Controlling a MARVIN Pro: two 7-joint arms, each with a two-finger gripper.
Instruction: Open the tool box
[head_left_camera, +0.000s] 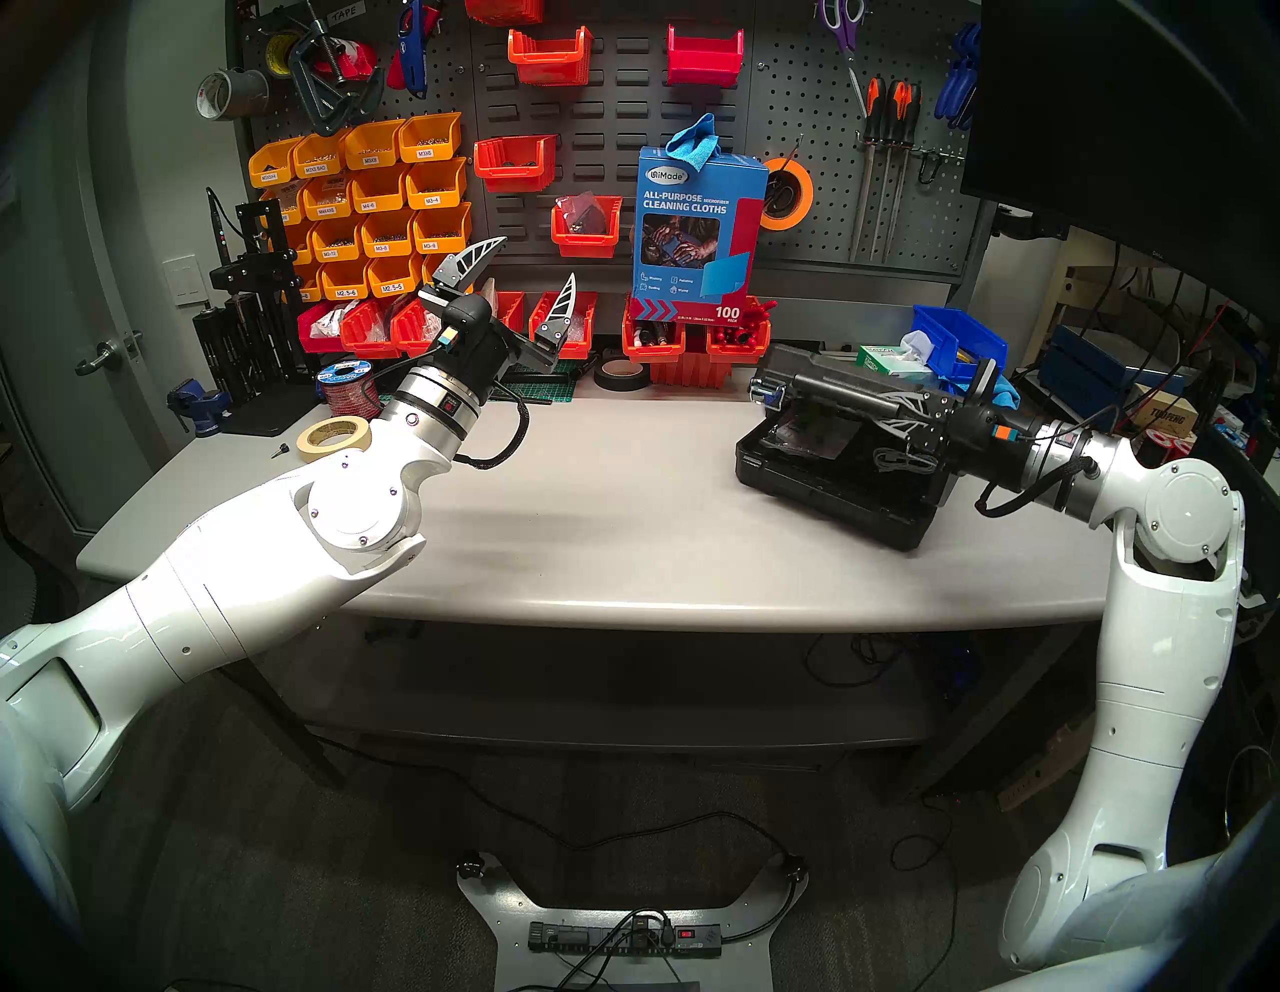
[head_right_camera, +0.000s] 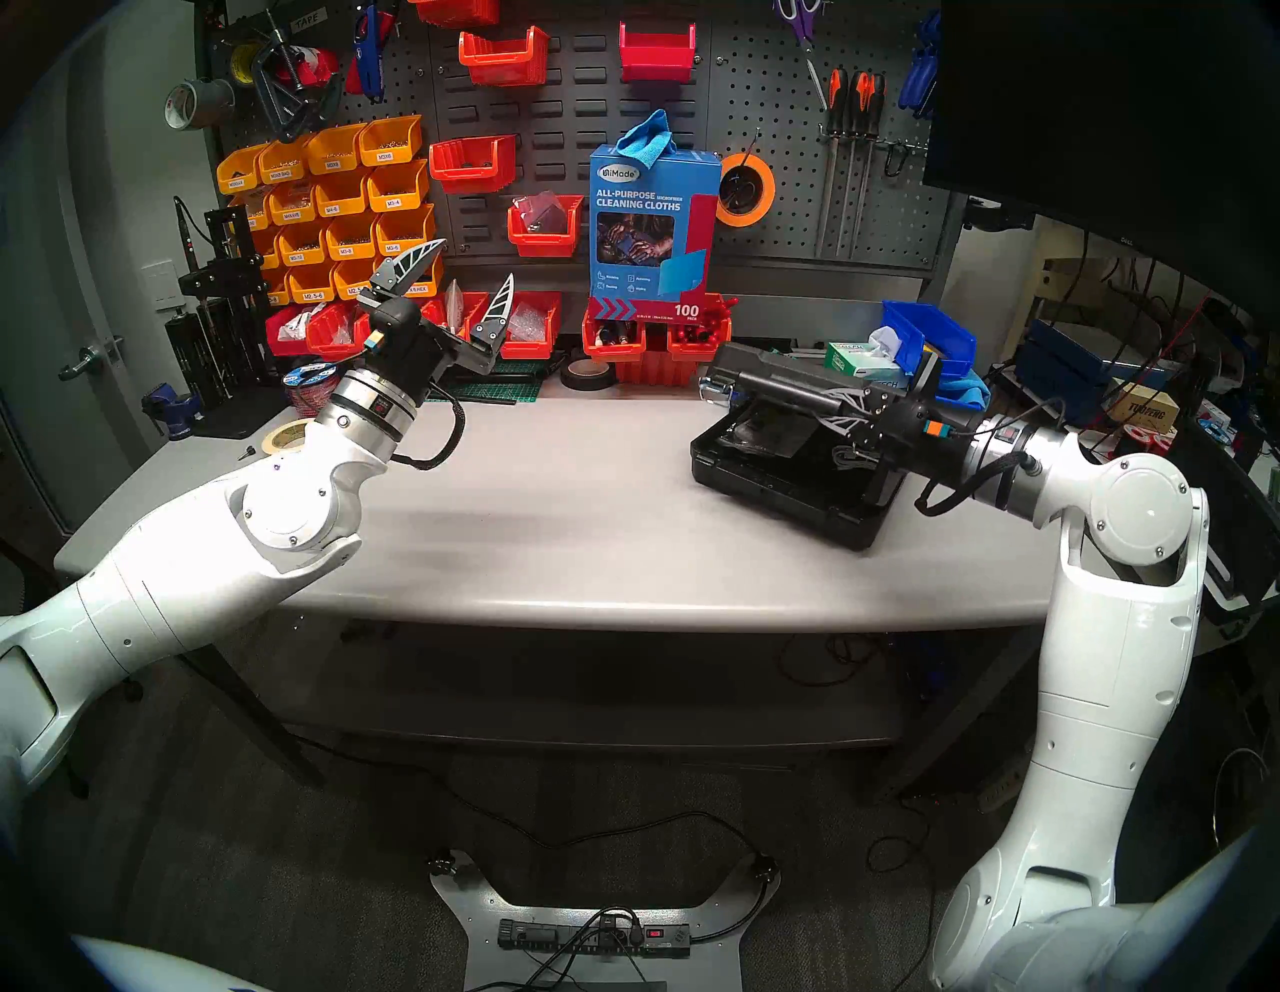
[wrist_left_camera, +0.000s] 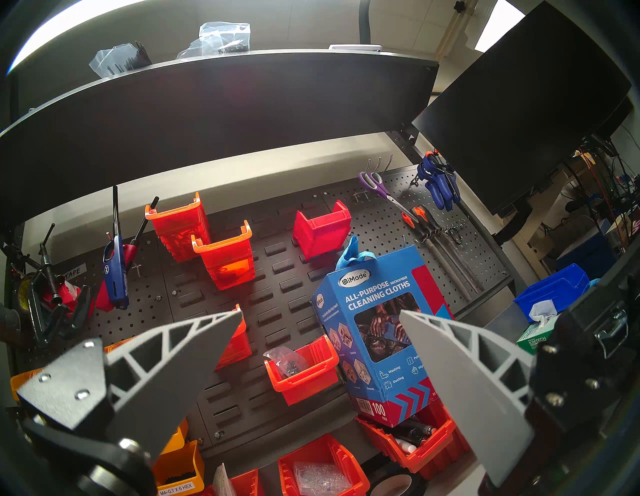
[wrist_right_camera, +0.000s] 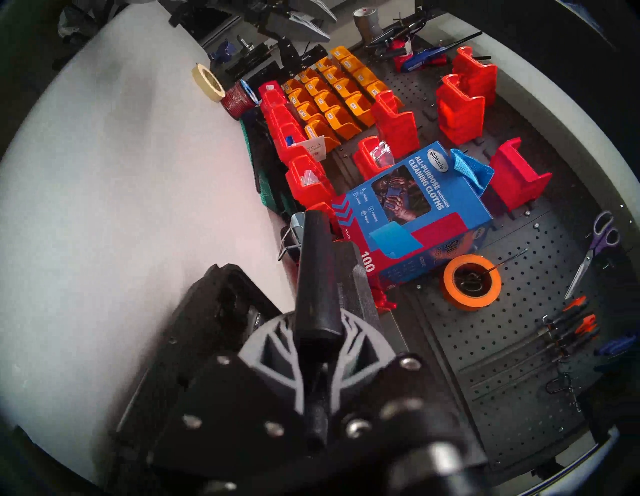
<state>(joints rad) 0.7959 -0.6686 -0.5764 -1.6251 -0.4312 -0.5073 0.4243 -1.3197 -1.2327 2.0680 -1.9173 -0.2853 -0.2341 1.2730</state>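
Observation:
The robot's right gripper needs to lay the lid of the tool box open on the grey table (head_left_camera: 925, 467) in front of the blue bin.
The black tool box (head_left_camera: 831, 502) lies on the right of the grey table (head_left_camera: 623, 526). Its lid (head_left_camera: 796, 367) is lifted and tilted back, so the inside of the base shows, with plastic bags and a cable. My right gripper (head_left_camera: 893, 409) is shut on the black handle (head_left_camera: 834, 389) at the lid's edge. The right wrist view shows its fingers (wrist_right_camera: 273, 346) clamped on the handle (wrist_right_camera: 317, 277), with a loose silver latch (wrist_right_camera: 291, 235) beyond. My left gripper (head_left_camera: 537, 260) is open and empty, held high over the table's back left, pointing at the pegboard (wrist_left_camera: 320, 311).
A blue cleaning-cloth box (head_left_camera: 696, 228) stands on red bins behind the table's middle. A blue bin (head_left_camera: 959, 343) and a tissue box (head_left_camera: 883, 360) sit just behind the tool box. A masking tape roll (head_left_camera: 332, 436), a wire spool (head_left_camera: 346, 391) and a black tape roll (head_left_camera: 621, 374) lie towards the back left.

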